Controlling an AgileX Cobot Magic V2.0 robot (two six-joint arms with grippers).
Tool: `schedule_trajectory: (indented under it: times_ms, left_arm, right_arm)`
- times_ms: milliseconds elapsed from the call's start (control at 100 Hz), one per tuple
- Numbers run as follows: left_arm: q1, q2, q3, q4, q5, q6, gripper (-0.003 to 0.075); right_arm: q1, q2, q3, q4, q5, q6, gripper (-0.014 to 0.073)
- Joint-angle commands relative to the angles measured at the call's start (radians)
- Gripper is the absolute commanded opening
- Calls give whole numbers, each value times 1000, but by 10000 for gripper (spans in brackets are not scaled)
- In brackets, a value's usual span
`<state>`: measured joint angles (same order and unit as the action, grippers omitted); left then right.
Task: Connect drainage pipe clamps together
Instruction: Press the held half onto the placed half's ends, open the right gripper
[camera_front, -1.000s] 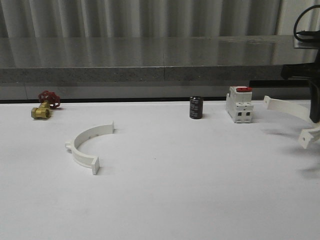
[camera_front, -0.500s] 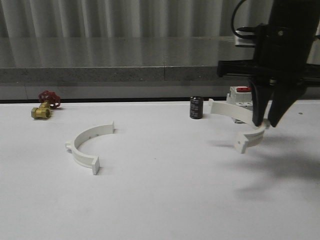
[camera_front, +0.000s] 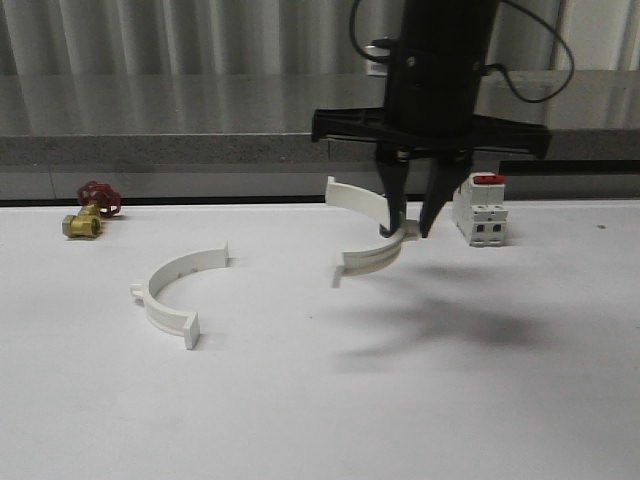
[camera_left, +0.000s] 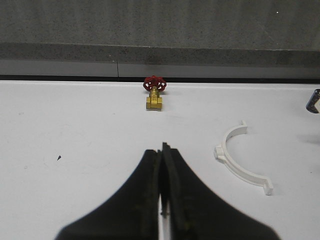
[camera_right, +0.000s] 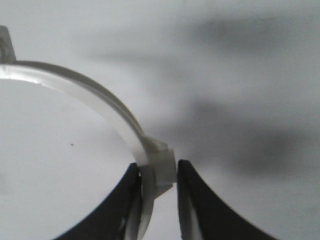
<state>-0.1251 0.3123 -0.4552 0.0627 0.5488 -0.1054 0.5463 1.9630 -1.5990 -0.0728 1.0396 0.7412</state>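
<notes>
The robot's right gripper will release its clamp half on the white table (camera_front: 266, 294), against the open ends of the lying clamp. Its clamp half now hangs above the table's middle.
One white half-ring drainage pipe clamp (camera_front: 176, 290) lies flat on the white table at the left; the left wrist view shows it too (camera_left: 239, 161). A second clamp half (camera_front: 366, 228) hangs above the table in the middle, held at its middle block by my right gripper (camera_front: 410, 232). In the right wrist view the fingers are shut on that white block (camera_right: 162, 167), and the band (camera_right: 85, 92) curves away from them. My left gripper (camera_left: 162, 150) is shut with nothing between its fingers, above bare table short of the lying clamp.
A brass valve with a red handle (camera_front: 88, 212) sits at the far left back. A white breaker with a red switch (camera_front: 479, 210) stands right of the held clamp. A grey ledge (camera_front: 200, 150) borders the table behind.
My right arm has swept left from the right edge to the middle of the table, carrying the clamp half with it. The lying clamp has not moved.
</notes>
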Motion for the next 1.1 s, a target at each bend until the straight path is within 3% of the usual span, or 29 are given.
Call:
schedule_trajectory:
  times_ms: [0,150,520,1090]
  left_arm:
    - [2,8,-26,2,-70,-11,-21]
    - [2,8,-26,2,-70,-11,-21]
    - [2,8,-26,2,-70,-11,-21]
    - [2,8,-26,2,-70,-11,-21]
  right_arm:
    - [35,-10,-76,-33,-4,57,-24]
    - [90,70,-162,-33,-2,141,-24]
    - [135,213,-325,-33,28,143,-24]
    - [144,280,-366,-6,11,174,-24]
